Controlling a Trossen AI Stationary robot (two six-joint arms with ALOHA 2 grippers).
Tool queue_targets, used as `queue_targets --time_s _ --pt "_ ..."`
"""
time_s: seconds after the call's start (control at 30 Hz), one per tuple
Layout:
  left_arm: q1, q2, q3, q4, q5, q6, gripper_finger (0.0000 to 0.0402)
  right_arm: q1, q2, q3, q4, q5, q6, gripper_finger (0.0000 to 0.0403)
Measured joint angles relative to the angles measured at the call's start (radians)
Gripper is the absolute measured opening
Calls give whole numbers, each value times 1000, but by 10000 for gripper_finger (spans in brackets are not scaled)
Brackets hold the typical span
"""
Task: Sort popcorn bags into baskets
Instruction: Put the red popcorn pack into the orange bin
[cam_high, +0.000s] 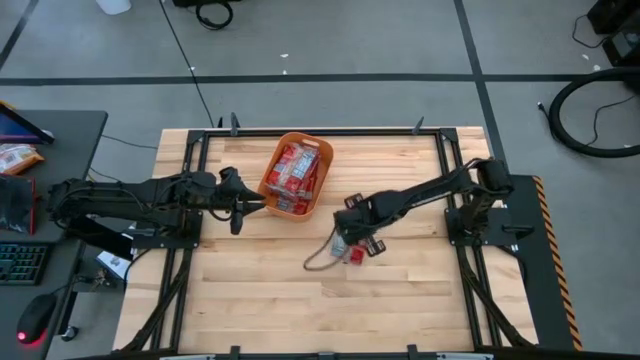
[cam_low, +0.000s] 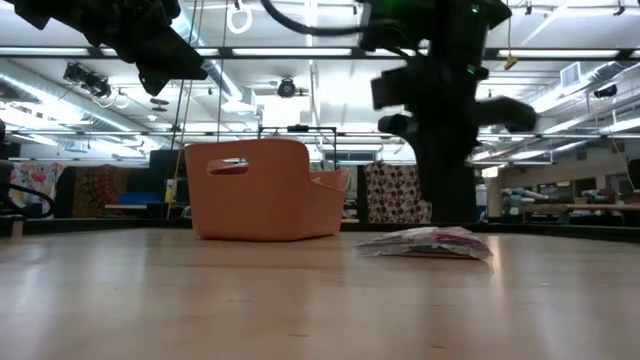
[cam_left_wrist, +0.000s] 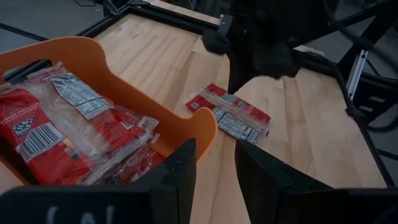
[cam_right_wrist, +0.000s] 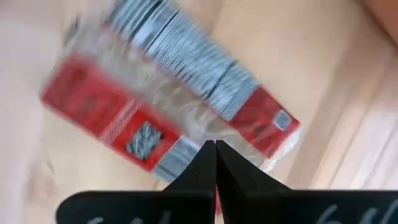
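Observation:
The popcorn bag lies flat below the right gripper's closed fingers, so the robot should open them, reach lower and pinch a fold at the bag's clear strip (cam_right_wrist: 194, 117) before lifting.
An orange basket (cam_high: 296, 176) stands at the table's far middle with several red popcorn bags (cam_left_wrist: 68, 130) lying in it. One red and silver popcorn bag (cam_high: 351, 251) lies flat on the table, to the right of and nearer than the basket; it also shows in the low view (cam_low: 430, 243). My right gripper (cam_right_wrist: 216, 148) is shut, its fingertips right over this bag's clear middle strip. My left gripper (cam_left_wrist: 216, 163) is open and empty, held above the basket's near left corner (cam_left_wrist: 199, 127). My right gripper points down at the lone bag, its shut fingertips over the bag's clear middle strip (cam_right_wrist: 205, 134), near one end. I cannot tell whether they touch the bag. The bag lies flat on the table.
Dark frame rails (cam_high: 440, 150) run along the table's far, left and right edges. A thin grey cable loop (cam_high: 318, 262) shows just left of the lone bag. Bare wood (cam_high: 300, 310) stretches toward the near edge.

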Motion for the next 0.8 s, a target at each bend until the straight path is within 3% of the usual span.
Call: queue_targets --time_s 0.1,0.2,0.63,0.8 --pt "0 0 0 1 0 -3 116 -27 -29 1 -2 -32 80 7" --pt "0 0 0 2 0 -7 116 -24 -30 -1 -32 -49 14 26" --pt "0 0 0 11 0 -24 116 78 64 3 61 -12 -106 196" --pt "0 0 0 19 0 -24 116 72 89 5 85 -23 -164 214"
